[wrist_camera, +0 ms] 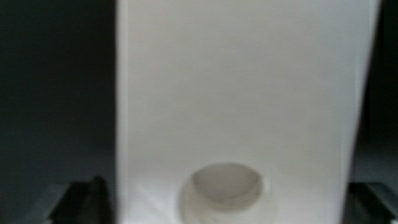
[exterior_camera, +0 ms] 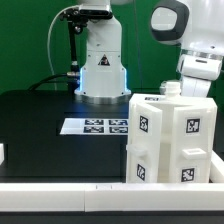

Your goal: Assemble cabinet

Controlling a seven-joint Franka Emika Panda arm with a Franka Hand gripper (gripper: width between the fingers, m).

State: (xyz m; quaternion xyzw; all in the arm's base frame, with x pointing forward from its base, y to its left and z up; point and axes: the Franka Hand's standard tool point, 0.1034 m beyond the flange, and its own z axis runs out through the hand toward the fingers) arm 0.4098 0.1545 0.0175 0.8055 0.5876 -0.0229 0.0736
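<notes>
My gripper will release the white block, now held between its fingers, on the black table (exterior_camera: 58,142) next to the near corner of the marker board.
The cabinet (exterior_camera: 170,140) is a white boxy body with small black-and-white tags, standing at the front on the exterior view's right. The white arm (exterior_camera: 197,62) comes down behind it, and the fingers are hidden there. In the wrist view a separate white block (wrist_camera: 240,90) with a round feature, held in my gripper, fills the middle. My gripper (wrist_camera: 226,203) holds this block. Its dark fingers (wrist_camera: 86,202) lie against both side edges with no gap showing.
The marker board (exterior_camera: 95,125) lies flat on the black table (exterior_camera: 40,115) to the left of the cabinet. The robot's white base (exterior_camera: 102,70) stands behind it. A white rim (exterior_camera: 60,190) runs along the front edge.
</notes>
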